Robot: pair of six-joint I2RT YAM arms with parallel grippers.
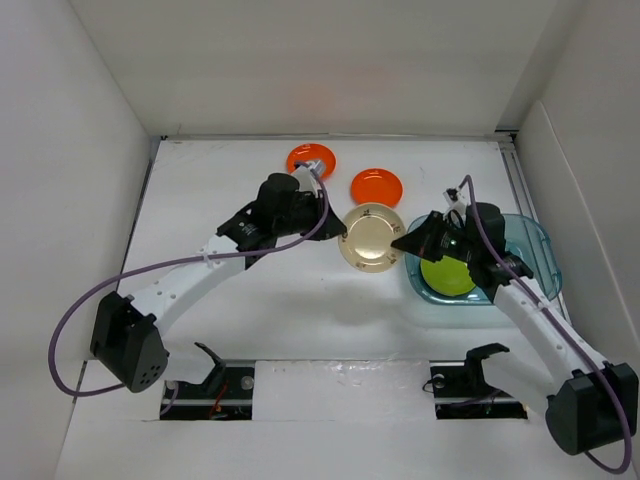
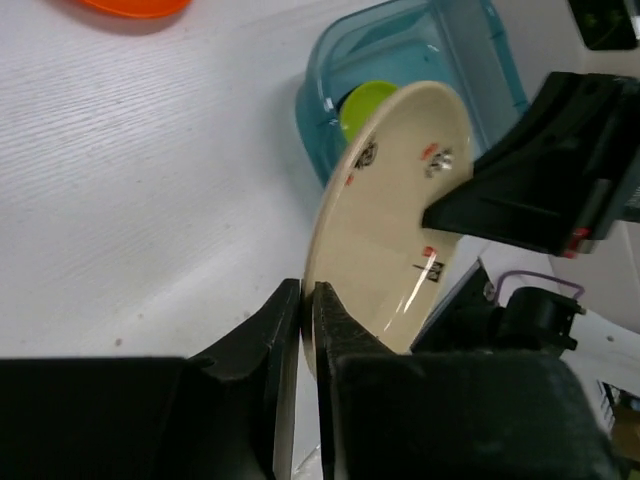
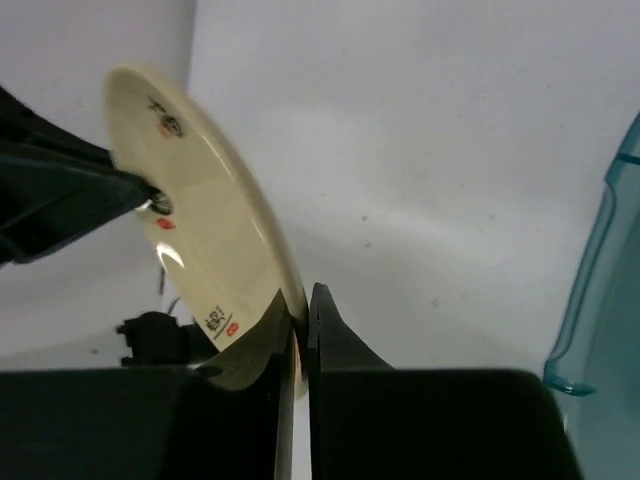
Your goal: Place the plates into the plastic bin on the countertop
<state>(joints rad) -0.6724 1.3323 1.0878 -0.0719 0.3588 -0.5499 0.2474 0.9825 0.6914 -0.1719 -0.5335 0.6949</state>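
Next, my right gripper releases the cream plate on top of the lime green plate [image 1: 448, 269] in the plastic bin.
A cream plate with dark and red marks [image 1: 371, 238] hangs tilted above the countertop [image 1: 230, 190], just left of the blue-teal plastic bin [image 1: 535, 250]. My left gripper [image 1: 340, 232] is shut on its left rim, also in the left wrist view [image 2: 308, 300]. My right gripper [image 1: 402, 245] is shut on its right rim, also in the right wrist view [image 3: 303, 300]. A lime green plate [image 1: 447, 275] lies in the bin. Two orange plates [image 1: 311, 159] [image 1: 376, 185] lie on the countertop behind. A black plate's edge shows under the lime green plate in the left wrist view.
White walls enclose the countertop on three sides. The bin's left wall [image 2: 420, 40] stands close beside the held plate [image 2: 400, 190]. The bin's rim also shows at the right of the right wrist view [image 3: 600, 300]. My left wrist partly covers the left orange plate.
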